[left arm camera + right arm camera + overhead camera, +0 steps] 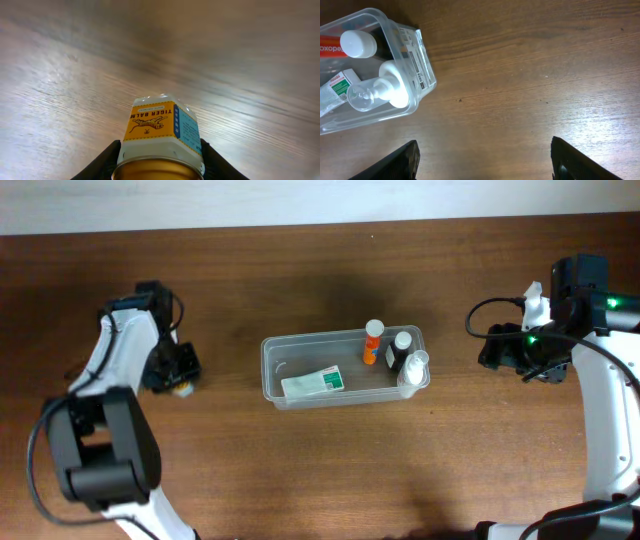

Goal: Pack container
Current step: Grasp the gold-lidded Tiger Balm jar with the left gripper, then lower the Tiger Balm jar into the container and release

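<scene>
Next, my left gripper releases the Tiger Balm jar between the white-green box and the orange bottle (356,370) in the container.
The clear plastic container (343,368) sits at the table's middle. It holds an orange bottle (372,340), a dark bottle with a white cap (399,349), a white bottle with a clear cap (412,370) and a white-green box (313,383). The container also shows at the upper left of the right wrist view (415,55). My left gripper (178,375) is at the far left, shut on a Tiger Balm jar (161,135) with a gold lid. My right gripper (515,352) is open and empty, right of the container, with its fingers wide apart (482,160).
The wooden table (320,470) surrounds the container. Black cables (490,315) hang near the right arm. The left arm's base (100,450) stands at the front left.
</scene>
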Robot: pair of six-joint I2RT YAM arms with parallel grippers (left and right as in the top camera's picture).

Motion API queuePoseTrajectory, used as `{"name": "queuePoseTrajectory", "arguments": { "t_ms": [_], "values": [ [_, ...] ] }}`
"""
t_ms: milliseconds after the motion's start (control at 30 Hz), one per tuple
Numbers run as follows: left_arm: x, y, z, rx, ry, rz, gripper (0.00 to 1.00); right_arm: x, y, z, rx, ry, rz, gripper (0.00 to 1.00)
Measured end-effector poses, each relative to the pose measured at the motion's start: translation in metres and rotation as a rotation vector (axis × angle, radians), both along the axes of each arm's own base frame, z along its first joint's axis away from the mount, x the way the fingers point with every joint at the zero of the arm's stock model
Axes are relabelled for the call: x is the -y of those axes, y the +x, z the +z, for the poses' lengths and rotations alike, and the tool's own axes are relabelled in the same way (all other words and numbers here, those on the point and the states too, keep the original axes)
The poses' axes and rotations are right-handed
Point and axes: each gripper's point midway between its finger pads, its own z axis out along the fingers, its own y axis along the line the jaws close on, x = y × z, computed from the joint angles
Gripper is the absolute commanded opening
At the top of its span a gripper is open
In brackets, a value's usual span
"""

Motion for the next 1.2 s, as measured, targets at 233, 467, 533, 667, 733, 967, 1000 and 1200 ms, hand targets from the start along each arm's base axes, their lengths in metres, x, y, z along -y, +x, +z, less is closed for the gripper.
{"name": "queuePoseTrajectory", "arguments": {
  "t_ms": [233,467,533,667,733,967,1000,1200],
  "values": [
    [0.091,0.035,0.106,0.386,-0.009,-0.303,0.33,0.0,0.0,0.0,0.001,0.0,0.0,0.76],
    [0.207,0.026,0.128,0.524,-0.063,-0.683,0.31,0.0,0.0,0.0,0.0,0.0,0.0,0.76],
    [0.229,0.024,0.122,0.528,-0.074,-0.743,0.32,0.0,0.0,0.0,0.001,0.0,0.0,0.76],
    [0.263,0.026,0.097,0.512,-0.087,-0.821,0.32,0.0,0.0,0.0,0.001,0.0,0.0,0.76],
    [0.277,0.027,0.08,0.495,-0.089,-0.85,0.32,0.0,0.0,0.0,0.0,0.0,0.0,0.76],
    [0.298,0.02,0.021,0.38,-0.081,-0.901,0.32,0.0,0.0,0.0,0.0,0.0,0.0,0.76],
    [0.299,0.019,0.016,0.367,-0.081,-0.899,0.32,0.0,0.0,0.0,0.001,0.0,0.0,0.76],
    [0.302,0.016,0.006,0.345,-0.098,-0.775,0.21,0.0,0.0,0.0,0.0,0.0,0.0,0.76]
  ]
}}
